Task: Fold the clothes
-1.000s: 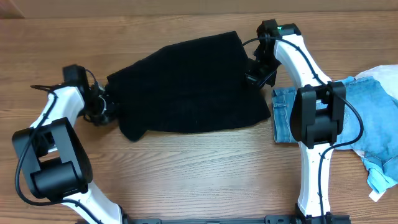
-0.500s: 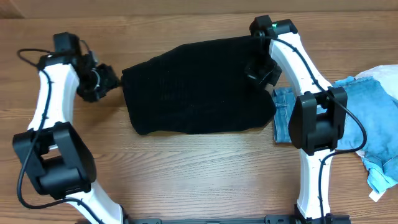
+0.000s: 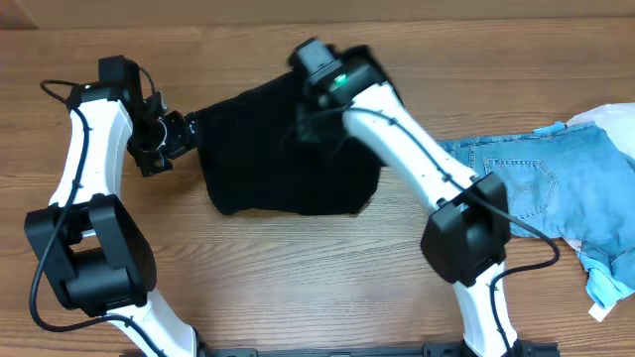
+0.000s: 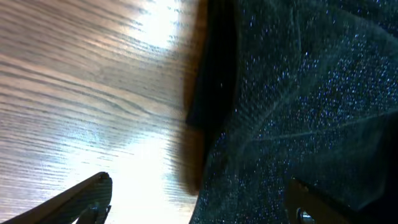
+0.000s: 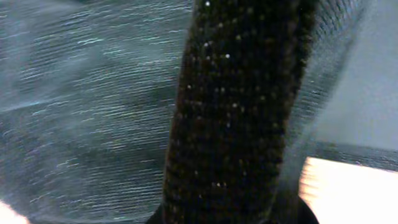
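Note:
Next, my right gripper lets go of the piece of black cloth on the wood (image 3: pixel 407 107) next to the pocket end of the denim, so that the black garment gets spread out.
The black knit garment (image 3: pixel 268 164) lies mid-table, its right part carried over to the left. My right gripper (image 3: pixel 303 127) hangs over the garment's top middle, shut on a band of the black knit (image 5: pixel 239 112) that runs up from its jaws. My left gripper (image 3: pixel 182 136) is at the garment's left edge, open. In the left wrist view its fingers (image 4: pixel 93 194) stand wide apart, one over bare wood and the other over the dark fabric (image 4: pixel 292 93), holding nothing. Light-blue denim (image 3: pixel 536 193) with a pocket lies at the right.
The wooden table (image 3: pixel 298 278) runs along the front. The right arm's elbow joint (image 3: pixel 466 238) stands over the denim's left end. A pale tag or cloth scrap (image 3: pixel 603 288) sits at the far right edge.
My left gripper opened, let go of the garment and came back to its left edge. My right arm swept left with the garment's right edge, uncovering more denim.

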